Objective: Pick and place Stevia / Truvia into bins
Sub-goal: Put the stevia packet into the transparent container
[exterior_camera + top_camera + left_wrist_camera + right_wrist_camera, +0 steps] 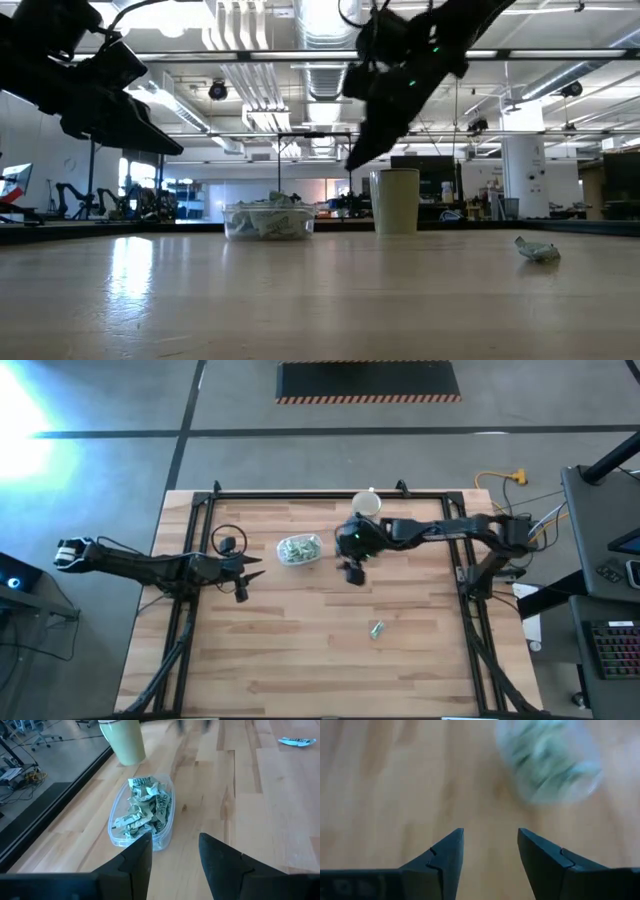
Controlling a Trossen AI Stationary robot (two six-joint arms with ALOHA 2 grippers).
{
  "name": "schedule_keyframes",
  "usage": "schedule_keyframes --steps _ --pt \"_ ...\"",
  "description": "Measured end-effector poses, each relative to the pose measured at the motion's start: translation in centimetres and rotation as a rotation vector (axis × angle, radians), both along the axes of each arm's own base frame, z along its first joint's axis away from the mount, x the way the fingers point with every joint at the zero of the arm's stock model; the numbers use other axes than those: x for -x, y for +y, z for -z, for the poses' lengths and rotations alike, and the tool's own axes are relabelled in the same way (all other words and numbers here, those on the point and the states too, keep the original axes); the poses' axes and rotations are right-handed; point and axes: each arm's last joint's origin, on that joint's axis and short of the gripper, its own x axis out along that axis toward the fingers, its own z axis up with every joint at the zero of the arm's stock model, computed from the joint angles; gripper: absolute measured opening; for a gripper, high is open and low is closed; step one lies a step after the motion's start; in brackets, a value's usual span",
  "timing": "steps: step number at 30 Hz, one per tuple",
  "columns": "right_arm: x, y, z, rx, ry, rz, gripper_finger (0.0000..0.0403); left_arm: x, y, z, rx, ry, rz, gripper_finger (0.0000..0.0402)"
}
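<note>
The robot's right gripper should next go to the lone Stevia sachet on the bare wood and close there across the sachet's long sides (377, 630).
The clear bin (299, 549) stands at the table's far middle, full of pale green and white Stevia sachets (144, 809). One sachet (376, 628) lies alone on the wood toward the near right; the low view shows this sachet (538, 250) too. My right gripper (352, 572) hangs open above the table just right of the bin, nothing between its fingers (490, 847). At the table's left, my left gripper (250, 582) stays raised and open, facing the bin (172, 847).
A beige cup (367, 505) stands upright at the far edge, right of the bin. A black frame (300, 494) runs along the table's far and side edges. Bare wood spreads over the near half.
</note>
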Motion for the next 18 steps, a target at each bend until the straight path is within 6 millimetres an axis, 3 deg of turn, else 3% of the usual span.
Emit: schedule_keyframes --steps 4,9,13,18 --pt "2.9 3.2 -1.4 -0.054 0.115 -0.05 0.0174 0.0 0.0 0.0 0.018 -0.008 -0.008 0.0146" --pt "6.2 7.6 -1.8 -0.094 0.142 -0.123 0.0173 0.0 0.0 0.0 0.025 -0.009 0.001 0.0146" --pt "8.7 10.7 -0.8 -0.12 0.156 -0.188 0.0173 0.0 0.0 0.0 0.027 -0.009 0.001 0.0146" --pt "11.2 13.5 2.0 -0.164 0.126 -0.25 0.0173 -0.1 0.0 0.1 0.027 -0.004 0.001 0.0146"
